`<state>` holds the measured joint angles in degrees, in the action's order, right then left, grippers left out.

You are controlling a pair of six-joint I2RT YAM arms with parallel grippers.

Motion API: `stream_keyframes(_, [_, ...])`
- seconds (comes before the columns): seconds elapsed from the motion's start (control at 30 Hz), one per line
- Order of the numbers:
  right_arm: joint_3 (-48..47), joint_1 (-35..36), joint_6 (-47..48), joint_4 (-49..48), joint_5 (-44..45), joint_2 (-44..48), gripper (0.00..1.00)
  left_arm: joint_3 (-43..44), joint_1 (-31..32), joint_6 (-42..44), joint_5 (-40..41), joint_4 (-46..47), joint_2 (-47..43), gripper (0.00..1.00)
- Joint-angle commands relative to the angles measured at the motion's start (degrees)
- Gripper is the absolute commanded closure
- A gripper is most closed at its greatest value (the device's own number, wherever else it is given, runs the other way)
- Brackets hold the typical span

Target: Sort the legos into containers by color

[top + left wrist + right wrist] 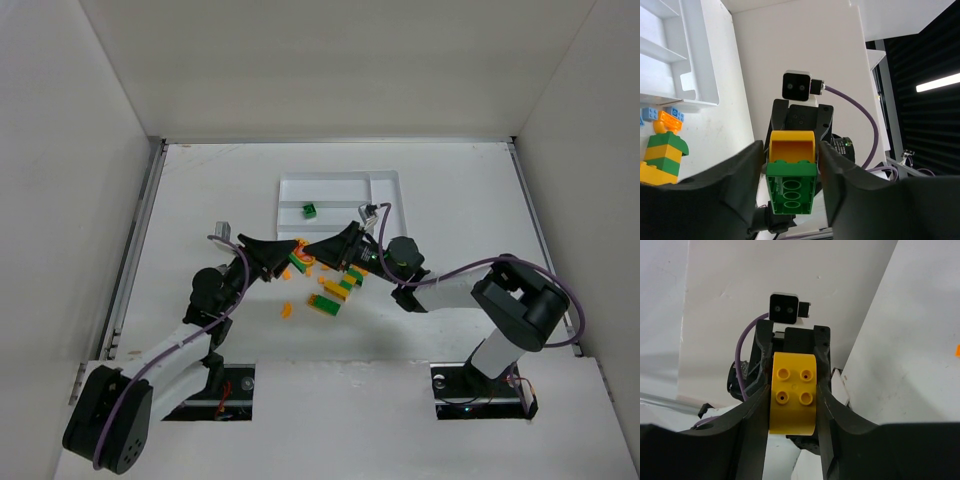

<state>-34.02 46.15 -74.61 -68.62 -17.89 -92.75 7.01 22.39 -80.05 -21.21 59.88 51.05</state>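
Next, my right gripper releases the yellow lego in the tray's tall end compartment (382, 204), right up against the long divider. The yellow lego is now above the table's middle.
My two grippers meet tip to tip above the table's middle, just in front of the tray. The right gripper (792, 391) is shut on a yellow lego (792, 407), its four studs facing the right wrist camera. In the left wrist view that yellow lego (792, 145) is joined to a green lego (790, 192). The left gripper (790, 150) stands open around the pair, with a thin gap on each side of the green lego. From above, the left gripper (288, 252) and right gripper (320, 250) nearly touch. The white containers tray (340, 182) holds one green lego (311, 210).
Several loose green, yellow and orange legos (335, 290) lie in front of the tray, with one orange piece (286, 310) apart to the left. A green-and-yellow stack (664, 155) and light blue pieces (675, 114) lie by the tray's edge (695, 75).
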Motion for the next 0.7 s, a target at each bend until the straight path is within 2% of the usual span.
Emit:
stream_keyframes(0.0, [-1.7,0.4,0.3,-5.3,-0.2,-0.6,0.65,1.7,-0.6,1.4,-0.2,0.7,-2.2,0.52])
stream_keyframes(0.23, [-1.7,0.2,0.5,-5.1,1.2,-1.2,0.65,1.0,-1.1,3.7,0.2,-5.0,-6.4,0.42])
stream_keyframes(0.4, [-1.7,-0.6,1.2,-3.9,2.1,-1.5,0.65,0.7,-1.7,5.2,0.6,-8.6,-8.9,0.42])
stream_keyframes(0.67, [-1.0,-1.0,2.9,-2.2,3.5,-0.4,0.65,1.6,-0.2,8.3,2.0,-13.6,-9.3,0.51])
